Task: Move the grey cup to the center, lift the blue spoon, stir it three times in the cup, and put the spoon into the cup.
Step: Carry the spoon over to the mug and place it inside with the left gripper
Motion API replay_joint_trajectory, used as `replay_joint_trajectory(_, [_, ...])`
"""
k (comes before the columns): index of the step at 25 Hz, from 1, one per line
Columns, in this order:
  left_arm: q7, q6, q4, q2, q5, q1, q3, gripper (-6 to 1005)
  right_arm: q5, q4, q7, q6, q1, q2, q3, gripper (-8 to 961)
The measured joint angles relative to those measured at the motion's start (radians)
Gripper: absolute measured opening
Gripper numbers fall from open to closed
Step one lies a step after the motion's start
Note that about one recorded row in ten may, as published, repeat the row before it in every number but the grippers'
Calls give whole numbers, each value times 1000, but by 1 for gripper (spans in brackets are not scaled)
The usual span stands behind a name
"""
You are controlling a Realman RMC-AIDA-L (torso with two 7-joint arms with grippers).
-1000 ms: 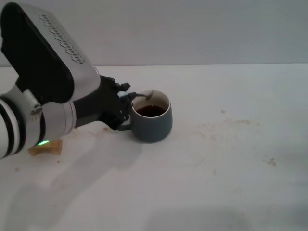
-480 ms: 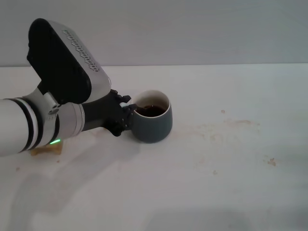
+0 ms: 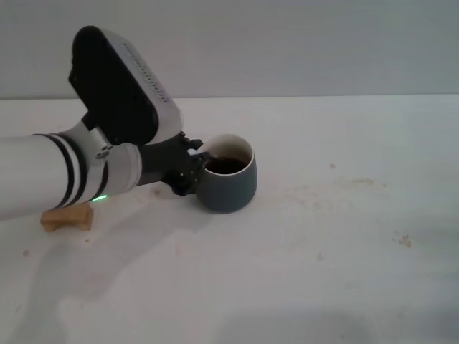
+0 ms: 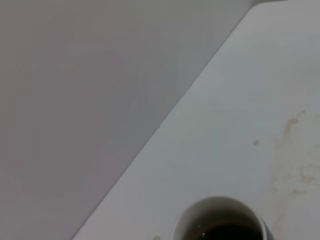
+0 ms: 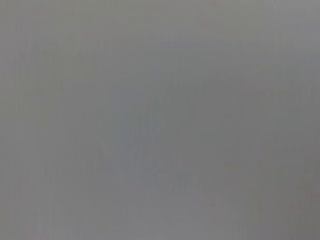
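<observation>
My left gripper is holding the blue spoon. Next, I release it from that gripper into the grey cup (image 3: 221, 195), between the tan block and the brown stains.
The grey cup (image 3: 229, 185) stands on the white table a little left of the middle, with dark brown liquid inside. Its white rim and the liquid also show in the left wrist view (image 4: 220, 220). My left gripper (image 3: 188, 166) is pressed against the cup's left side, hiding the handle. The blue spoon is hidden; I cannot make it out at the rim or in the liquid. The right gripper is out of view, and its wrist view shows only plain grey.
A small tan block (image 3: 68, 217) lies on the table below my left forearm (image 3: 64, 179). Faint brown stains (image 3: 337, 188) mark the white tabletop to the right of the cup. The grey wall runs along the table's far edge.
My left arm has swung right and closer over the cup's left side. A pale sliver that showed over the cup's rim a second ago no longer shows. The cup has stayed put.
</observation>
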Motion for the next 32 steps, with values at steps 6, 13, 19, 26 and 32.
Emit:
replay_joint_trajectory(6, [0, 7, 24, -1, -6, -34, 20, 147, -2, 0, 0, 6, 5, -1, 0, -1])
replay_joint_trajectory(13, [3, 2, 22, -1, -24, -40, 55, 147, -3, -1, 0, 9, 9, -2, 0, -1])
replay_joint_trajectory(19, [3, -5, -6, 0, -16, -1, 51, 147, -3, -1, 0, 12, 13, -2, 0, -2])
replay_joint_trajectory(26, [3, -15, -18, -1, 50, 28, 9, 146, -6, -1, 0, 18, 21, -2, -4, -2])
replay_joint_trajectory(32, [4, -9, 7, -2, 63, 8, -22, 147, -6, 0, 0, 19, 24, -2, -11, -2])
